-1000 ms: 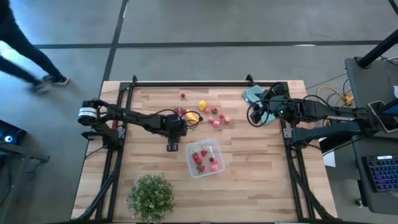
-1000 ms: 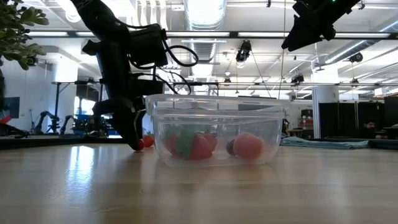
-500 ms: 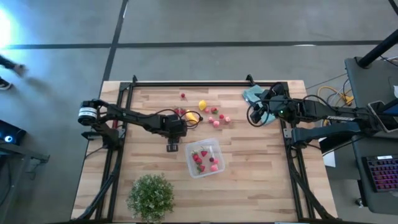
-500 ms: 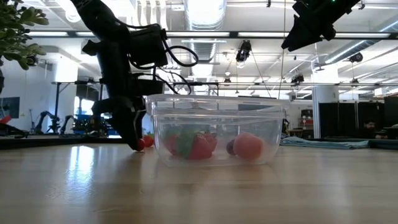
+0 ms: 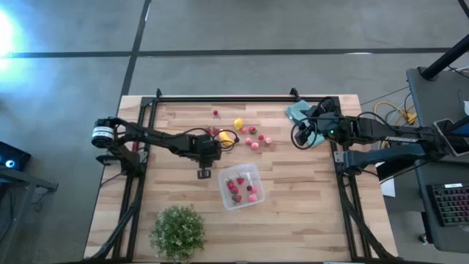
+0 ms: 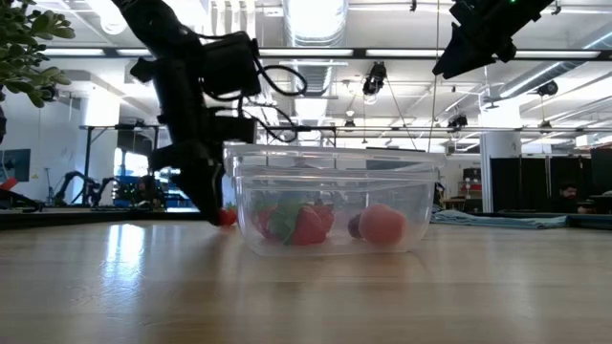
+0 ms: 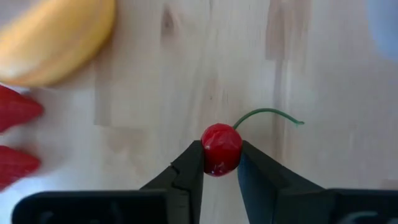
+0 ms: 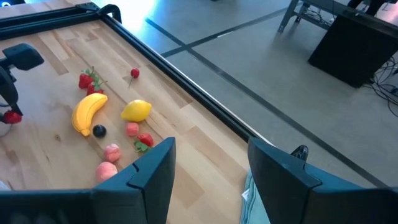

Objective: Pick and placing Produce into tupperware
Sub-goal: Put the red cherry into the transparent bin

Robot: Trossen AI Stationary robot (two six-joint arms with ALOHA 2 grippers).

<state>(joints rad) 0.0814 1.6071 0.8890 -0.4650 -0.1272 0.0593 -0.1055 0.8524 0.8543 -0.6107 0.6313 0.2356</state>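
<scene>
Next, my left gripper lets go of the cherry inside the clear tupperware [image 5: 242,188], between the strawberries and the pink pieces.
My left gripper [image 5: 207,151] stands just left of the clear tupperware [image 5: 240,186], fingers pointing down, and is shut on a small red cherry [image 7: 222,147] with a green stem [image 7: 267,112]. In the low view the cherry [image 6: 227,217] sits at the fingertips beside the tupperware [image 6: 330,196], which holds strawberries and pink pieces. A banana [image 5: 226,137], lemon [image 5: 238,123], another cherry [image 5: 215,113] and pink berries [image 5: 260,139] lie toward the far side of the table. My right gripper [image 8: 208,180] is open and held high near the table's right far corner. My left gripper pinches the cherry's round red body [image 7: 222,149] between its two fingertips [image 7: 193,163], coming from above and pointing down. The stem curls out free to one side. The cherry is at table height; whether it is clear of the wood I cannot tell.
A bushy green plant [image 5: 177,231] stands at the table's near left. A teal folded cloth [image 5: 297,111] lies under the right arm at the far right. Two strawberries [image 7: 15,137] and the banana [image 7: 56,37] lie close to the left gripper. A black frame rims the table.
My left gripper, still shut on the cherry, has risen slightly and shifted a little toward the tupperware; its fingertips sit higher off the wood in the low view. The right arm has kept still. A person walking on the floor beyond the table's left has gone out of view.
</scene>
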